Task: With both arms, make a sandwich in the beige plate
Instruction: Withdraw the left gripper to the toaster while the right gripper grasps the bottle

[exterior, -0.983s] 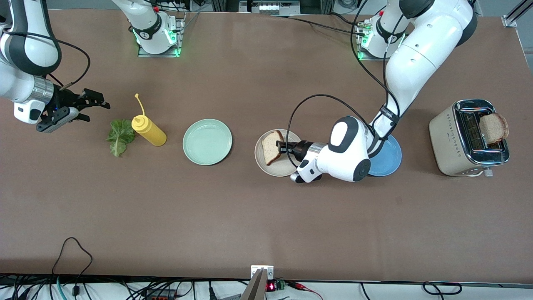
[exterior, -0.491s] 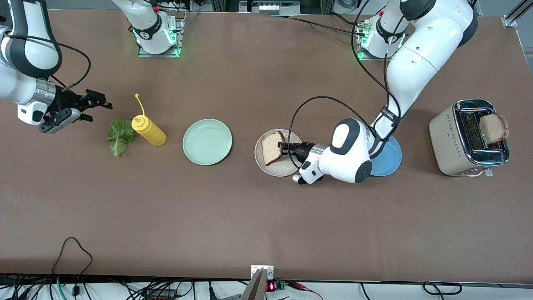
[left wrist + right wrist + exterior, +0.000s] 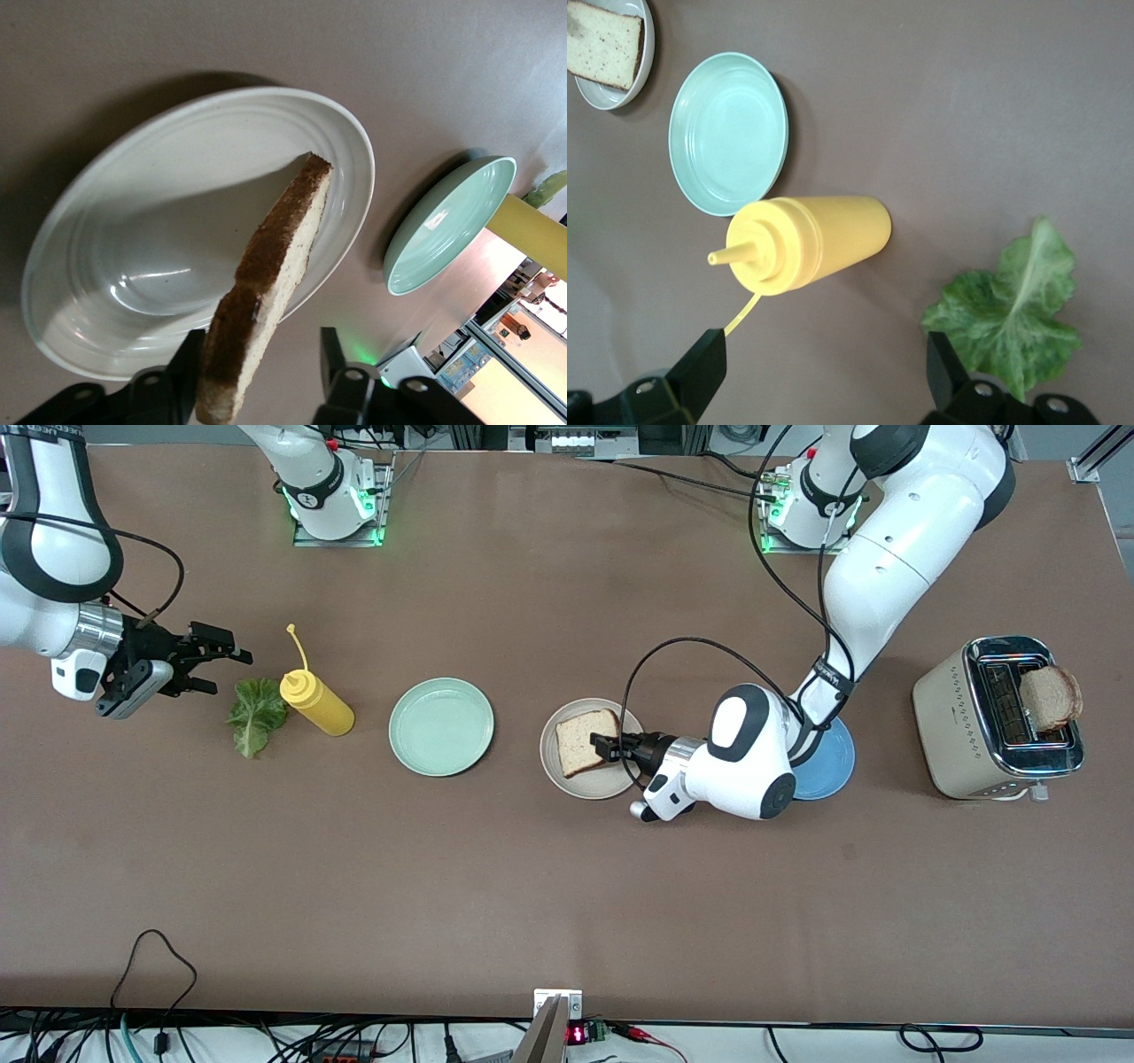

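Note:
I will next move my right gripper to the yellow squeeze bottle next to the lettuce and close it on the bottle's upper body (image 3: 318,702) (image 3: 831,236), just below the bottle's cap.
One toasted bread slice (image 3: 585,741) is in the beige plate (image 3: 611,784), tilted, with one edge between the fingers of my left gripper (image 3: 613,748). The left wrist view shows the slice (image 3: 270,266) edge-on over the plate (image 3: 159,230). It lies against one finger, with a gap to the other, so the left gripper (image 3: 261,381) is open. A second slice (image 3: 1050,698) sticks out of the toaster (image 3: 966,726). My right gripper (image 3: 217,660) is open and empty, high above the lettuce leaf (image 3: 255,716). The leaf also shows in the right wrist view (image 3: 1010,314).
A yellow squeeze bottle (image 3: 316,701) stands right next to the lettuce, on the side toward the mint-green plate (image 3: 441,726). A blue plate (image 3: 828,766) lies partly under the left arm, between the beige plate and the toaster.
The bread slice has tipped from nearly upright to flatter on the beige plate, and the left fingers have parted from it. My right gripper has moved closer to the lettuce.

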{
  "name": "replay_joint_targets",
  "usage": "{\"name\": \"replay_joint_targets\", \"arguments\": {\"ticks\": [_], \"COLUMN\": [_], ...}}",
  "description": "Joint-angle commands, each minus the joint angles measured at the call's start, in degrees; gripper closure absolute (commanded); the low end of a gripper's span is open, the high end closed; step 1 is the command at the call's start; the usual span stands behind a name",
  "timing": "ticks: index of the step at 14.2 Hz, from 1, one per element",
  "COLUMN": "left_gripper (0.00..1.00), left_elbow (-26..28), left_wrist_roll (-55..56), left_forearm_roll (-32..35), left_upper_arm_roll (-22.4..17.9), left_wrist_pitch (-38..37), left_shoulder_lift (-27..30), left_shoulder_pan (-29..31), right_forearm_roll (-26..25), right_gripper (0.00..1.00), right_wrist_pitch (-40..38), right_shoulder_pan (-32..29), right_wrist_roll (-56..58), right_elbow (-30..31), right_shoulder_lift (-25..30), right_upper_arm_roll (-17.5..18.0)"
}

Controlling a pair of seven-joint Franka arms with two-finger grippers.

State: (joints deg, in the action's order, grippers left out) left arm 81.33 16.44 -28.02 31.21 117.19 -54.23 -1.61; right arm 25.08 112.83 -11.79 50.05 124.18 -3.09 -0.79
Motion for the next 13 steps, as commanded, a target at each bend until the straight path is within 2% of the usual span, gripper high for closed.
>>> {"name": "replay_joint_targets", "arguments": {"ticks": [1,4,8,10,13], "left_gripper": [0.0,0.0,0.0,0.0,0.0], "left_elbow": [0.5,-0.03,-0.03,-0.21,-0.21], "left_wrist_roll": [-0.53,-0.53,-0.26,-0.18,-0.35], "left_forearm_roll": [-0.02,3.23,3.59,9.0,16.3], "left_upper_arm_roll": [-0.27,-0.18,-0.36,-0.19,-0.45], "left_wrist_pitch": [-0.38,-3.98,-9.77,-12.68,-15.76], "left_shoulder_lift": [1.93,3.16,6.68,9.74,14.23], "left_shoulder_pan": [1.51,4.15,7.49,8.98,10.57], "right_forearm_roll": [1.46,1.46,1.46,1.9,9.79], "right_gripper": [0.0,0.0,0.0,0.0,0.0], "right_wrist_pitch": [-1.29,-1.29,-1.03,0.11,0.47], "right_shoulder_pan": [-0.61,-0.43,0.1,0.01,-0.78], "right_wrist_roll": [4.16,13.81,26.57,33.76,47.2], "right_elbow": [-1.67,-1.14,-0.96,-0.35,1.58], "right_shoulder_lift": [-1.57,-1.65,-2.01,-2.79,-4.37], "right_upper_arm_roll": [0.0,0.0,0.08,0.08,0.08]}}
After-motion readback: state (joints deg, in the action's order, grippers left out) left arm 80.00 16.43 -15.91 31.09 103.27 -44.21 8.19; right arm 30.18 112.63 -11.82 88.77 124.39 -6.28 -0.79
